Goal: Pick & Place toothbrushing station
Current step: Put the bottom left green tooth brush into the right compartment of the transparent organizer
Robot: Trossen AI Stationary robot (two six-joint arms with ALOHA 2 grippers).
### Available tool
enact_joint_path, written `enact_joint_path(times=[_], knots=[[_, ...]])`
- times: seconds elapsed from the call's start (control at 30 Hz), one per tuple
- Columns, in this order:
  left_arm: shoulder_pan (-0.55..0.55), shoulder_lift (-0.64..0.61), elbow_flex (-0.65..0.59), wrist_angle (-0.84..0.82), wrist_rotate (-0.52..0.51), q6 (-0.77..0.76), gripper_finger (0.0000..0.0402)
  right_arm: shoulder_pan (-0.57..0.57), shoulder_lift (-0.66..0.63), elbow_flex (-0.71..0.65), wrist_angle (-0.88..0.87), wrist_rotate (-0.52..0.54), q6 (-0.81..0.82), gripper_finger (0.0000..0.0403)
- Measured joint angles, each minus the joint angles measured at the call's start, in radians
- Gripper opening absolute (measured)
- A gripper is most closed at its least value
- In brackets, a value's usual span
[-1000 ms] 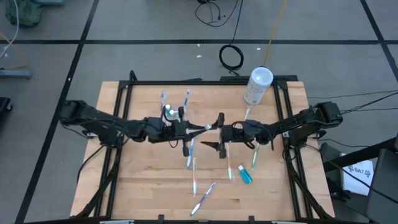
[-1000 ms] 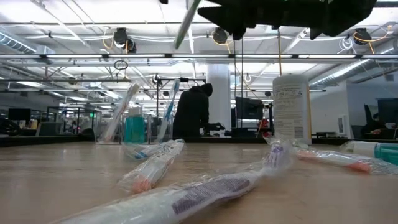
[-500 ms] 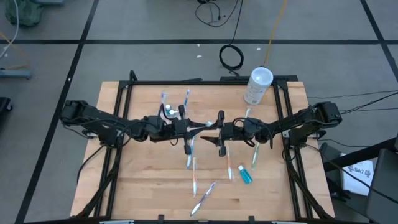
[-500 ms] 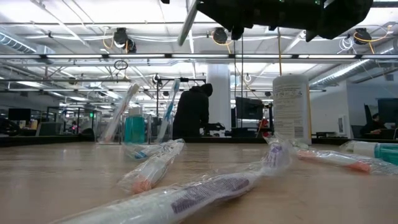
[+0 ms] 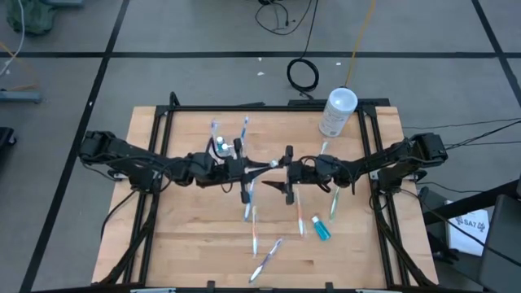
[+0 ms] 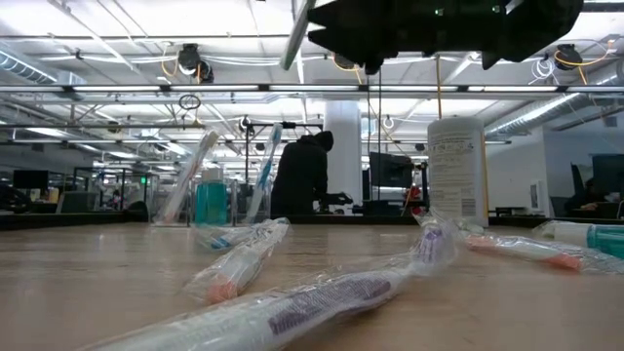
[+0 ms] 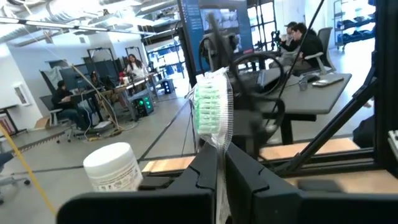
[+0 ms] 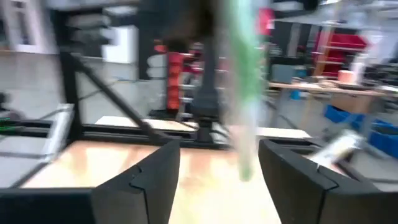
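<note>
The toothbrush slants from the robot's left gripper, so next the right gripper pinches the toothbrush's handle (image 8: pixel 247 106) and stands it upright before it goes into the clear cup.
The clear cup (image 5: pixel 220 148) stands on the table's far left part; toothbrushes lean out of it, and a teal tube shows inside in the low view (image 6: pixel 210 200). My left gripper (image 5: pixel 254 169) hangs above the table's middle, shut on a wrapped green-bristled toothbrush (image 5: pixel 267 166), which also shows in the left wrist view (image 7: pixel 211 112). My right gripper (image 5: pixel 281 174) faces it from the right, open. In the right wrist view the brush (image 8: pixel 244 93) stands blurred between and ahead of that gripper's open fingers (image 8: pixel 217 174); I see no touch. My left gripper pinches the wrapped toothbrush's handle (image 7: pixel 219 163) between its two fingers, coming level from the table's left. The brush runs on past the fingertips toward the right gripper, its bristle head (image 7: pixel 210 106) free. It is lifted clear of the table.
The white canister (image 5: pixel 337 111) stands at the far right. Several wrapped toothbrushes (image 5: pixel 252 220) (image 5: pixel 267 259) lie on the near middle of the table. A teal tube (image 5: pixel 321 229) and a green brush (image 5: pixel 332 203) lie near right. People work in the room beyond.
My right gripper has moved a little toward the table's left, closer to the held toothbrush's free end. My left gripper keeps the brush raised.
</note>
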Motion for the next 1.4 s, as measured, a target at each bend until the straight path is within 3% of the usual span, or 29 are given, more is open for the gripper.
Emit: enact_joint_path(times=[0.1, 0.2, 0.37, 0.6, 0.73, 0.93, 1.13, 1.27, 1.4], knots=[[-0.007, 0.000, 0.000, 0.005, 0.000, 0.000, 0.0015, -0.002, 0.000, 0.000, 0.007, 0.064, -0.009, 0.0219], [-0.009, 0.000, 0.000, 0.015, 0.000, -0.026, 0.0011, -0.001, 0.000, 0.000, 0.028, 0.063, -0.057, 0.0217], [0.009, 0.000, 0.000, 0.040, 0.010, -0.070, 0.0008, -0.006, 0.000, 0.001, 0.084, -0.105, -0.065, 0.0220], [0.038, 0.069, 0.000, 0.184, 0.125, -0.065, 0.0009, -0.008, 0.000, 0.001, 0.098, -0.029, -0.069, 0.0227], [0.040, 0.088, -0.001, 0.224, 0.137, -0.028, 0.0008, -0.006, 0.000, 0.001, 0.059, -0.030, -0.071, 0.0196], [0.033, 0.076, -0.001, 0.222, 0.128, -0.021, 0.0029, -0.006, 0.000, 0.001, 0.035, -0.028, -0.072, 0.0111], [0.030, 0.073, 0.000, 0.167, 0.104, -0.017, 0.0011, -0.006, -0.002, 0.001, 0.025, -0.028, -0.076, 0.0027], [0.030, 0.072, 0.000, 0.156, 0.100, 0.017, 0.0007, -0.007, -0.003, 0.001, 0.022, -0.025, -0.090, 0.0018], [0.030, 0.071, 0.001, 0.101, 0.099, 0.018, 0.0028, -0.007, -0.003, 0.000, 0.002, -0.025, -0.091, 0.0025]])
